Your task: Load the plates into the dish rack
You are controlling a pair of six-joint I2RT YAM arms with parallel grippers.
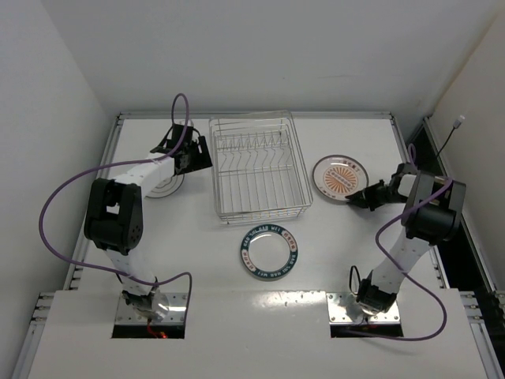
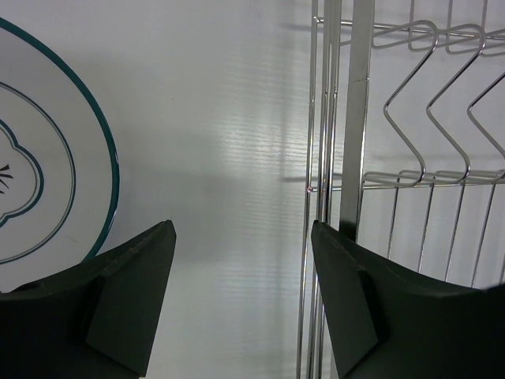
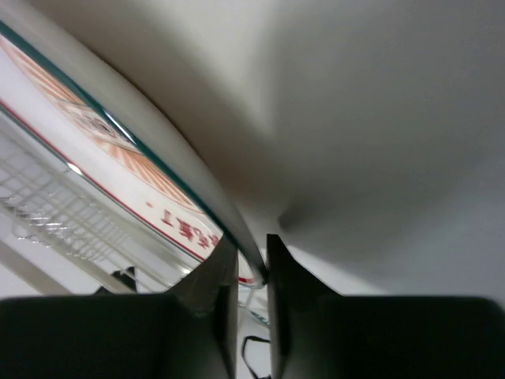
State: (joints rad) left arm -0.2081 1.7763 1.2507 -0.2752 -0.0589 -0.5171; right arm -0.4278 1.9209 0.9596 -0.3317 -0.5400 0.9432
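Next, my right gripper lets go of the orange sunburst plate in the dish rack's back slot (image 1: pixel 283 140) that is nearest that arm.
The silver wire dish rack (image 1: pixel 256 164) stands empty at the table's middle back. My right gripper (image 1: pixel 359 197) is shut on the near right rim of the orange sunburst plate (image 1: pixel 340 178), to the right of the rack; in the right wrist view the plate's rim (image 3: pixel 181 170) runs between my fingers. My left gripper (image 1: pixel 197 154) is open and empty between the rack's left wall (image 2: pixel 335 158) and the white plate with grey markings (image 1: pixel 167 183), whose edge shows in the left wrist view (image 2: pixel 55 158). The plate with the dark blue lettered rim (image 1: pixel 271 250) lies flat in front of the rack.
White walls close in the table at the back and both sides. A purple cable loops from each arm. A dark gap runs along the table's right edge (image 1: pixel 465 237).
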